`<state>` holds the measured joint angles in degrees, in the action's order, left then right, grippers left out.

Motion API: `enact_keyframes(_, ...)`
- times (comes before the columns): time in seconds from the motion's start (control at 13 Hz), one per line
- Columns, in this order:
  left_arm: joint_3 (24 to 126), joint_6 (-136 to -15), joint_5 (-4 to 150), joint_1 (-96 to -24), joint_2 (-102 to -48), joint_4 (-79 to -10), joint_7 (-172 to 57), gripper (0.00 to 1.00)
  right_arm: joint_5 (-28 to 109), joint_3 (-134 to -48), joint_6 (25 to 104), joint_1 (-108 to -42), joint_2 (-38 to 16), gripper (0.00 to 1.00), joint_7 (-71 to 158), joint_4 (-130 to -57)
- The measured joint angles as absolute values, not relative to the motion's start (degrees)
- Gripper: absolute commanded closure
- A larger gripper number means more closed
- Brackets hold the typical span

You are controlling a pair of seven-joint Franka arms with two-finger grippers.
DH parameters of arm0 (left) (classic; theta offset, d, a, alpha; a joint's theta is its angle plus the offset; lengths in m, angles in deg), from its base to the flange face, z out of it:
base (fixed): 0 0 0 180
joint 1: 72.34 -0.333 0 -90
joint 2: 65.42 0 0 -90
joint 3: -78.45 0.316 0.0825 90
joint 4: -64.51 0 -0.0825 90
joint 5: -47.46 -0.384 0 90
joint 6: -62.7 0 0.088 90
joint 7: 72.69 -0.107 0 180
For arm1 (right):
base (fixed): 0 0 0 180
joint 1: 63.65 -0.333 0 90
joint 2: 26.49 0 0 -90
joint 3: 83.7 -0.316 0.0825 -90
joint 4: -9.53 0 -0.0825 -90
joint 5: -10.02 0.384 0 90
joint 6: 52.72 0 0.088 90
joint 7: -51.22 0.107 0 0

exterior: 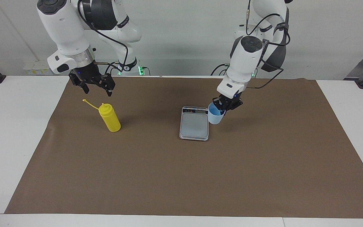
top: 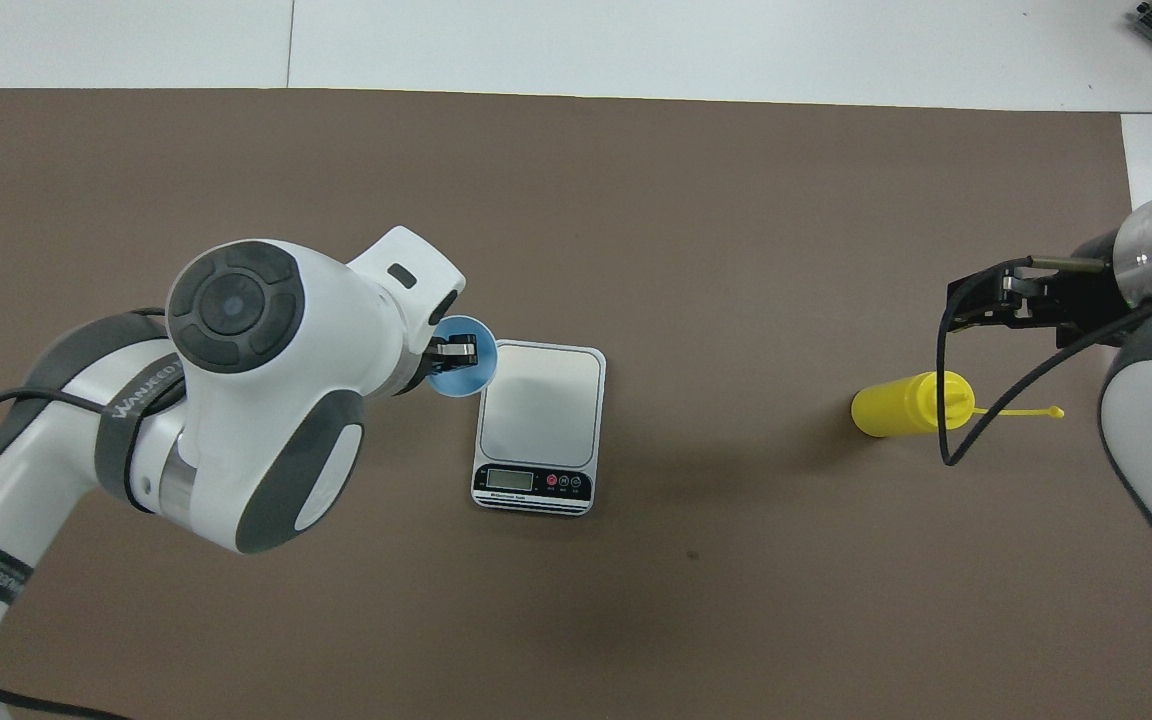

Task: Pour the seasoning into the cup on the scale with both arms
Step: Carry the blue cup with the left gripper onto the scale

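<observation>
My left gripper will release the light-blue cup on the weighing plate's end (top: 526, 376) farthest from the scale's display strip.
My left gripper (exterior: 222, 110) (top: 457, 352) is shut on the rim of the light-blue cup (exterior: 214, 118) (top: 454, 380), with one finger inside it and one outside. The cup hangs upright right at the edge of the silver-grey scale (exterior: 194, 125) (top: 541, 400), on the side toward the left arm's end. The weighing plate is bare. The yellow seasoning bottle (exterior: 110, 119) (top: 898, 405) stands on the mat toward the right arm's end, its cap strap sticking out. My right gripper (exterior: 97, 90) (top: 978, 300) hangs open above the mat beside the bottle's nozzle, touching nothing.
A brown mat (exterior: 181, 176) covers most of the white table (exterior: 14, 132). The scale's dark display strip (top: 534, 482) faces the robots. The right arm's black cable (top: 948, 440) loops high above the mat, crossing in front of the bottle's top in the overhead view.
</observation>
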<state>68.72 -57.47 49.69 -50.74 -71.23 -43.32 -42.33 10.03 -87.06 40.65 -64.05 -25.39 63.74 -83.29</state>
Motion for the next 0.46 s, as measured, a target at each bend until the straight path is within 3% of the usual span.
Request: enact_keyframes(0.46,68.77,-63.37,45.72,-44.78,-77.32,-43.95,-34.42,1.00,10.00,-86.88,40.50,-62.14,-25.40,0.00,50.80,-83.62)
